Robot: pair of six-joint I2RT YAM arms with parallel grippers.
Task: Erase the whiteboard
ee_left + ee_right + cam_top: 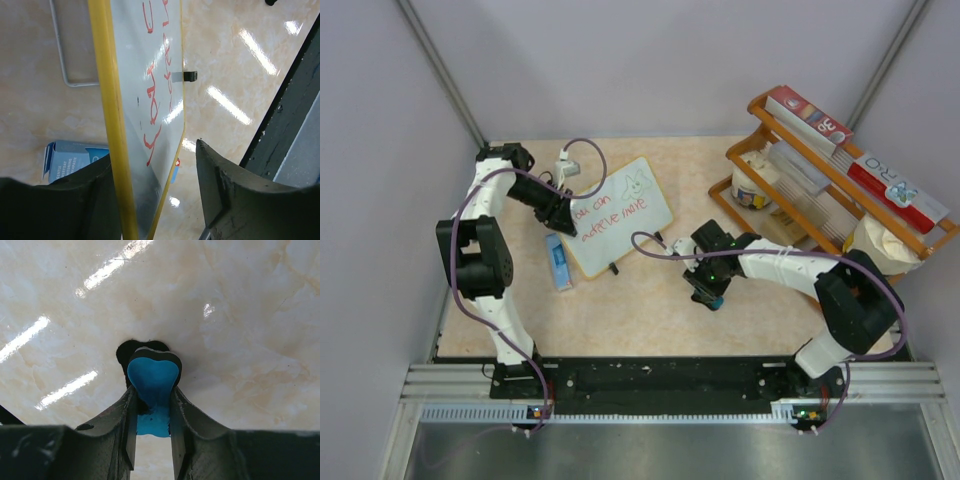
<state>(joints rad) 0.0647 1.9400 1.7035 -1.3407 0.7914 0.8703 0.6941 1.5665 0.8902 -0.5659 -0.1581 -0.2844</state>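
Note:
The whiteboard sits too deep between the open fingers of my left gripper, so that gripper should move back and pinch just the whiteboard's yellow edge (131,227) before I erase.
The whiteboard (620,213), with a yellow frame, red writing and a small green drawing, stands tilted on black feet at the table's middle left. My left gripper (560,213) straddles its left edge. In the left wrist view the frame (107,100) runs between the open jaws of my left gripper (154,152), with a gap at the right finger (235,195). My right gripper (710,290) is to the right of the board, near the table, shut on a blue-and-black eraser (152,372). In the right wrist view my right gripper (152,390) holds the eraser at its tips.
A narrow blue marker box (559,262) lies just in front of the board's left corner and also shows in the left wrist view (70,157). A wooden rack (820,190) with boxes, a tub and a bag fills the back right. Walls close in on both sides.

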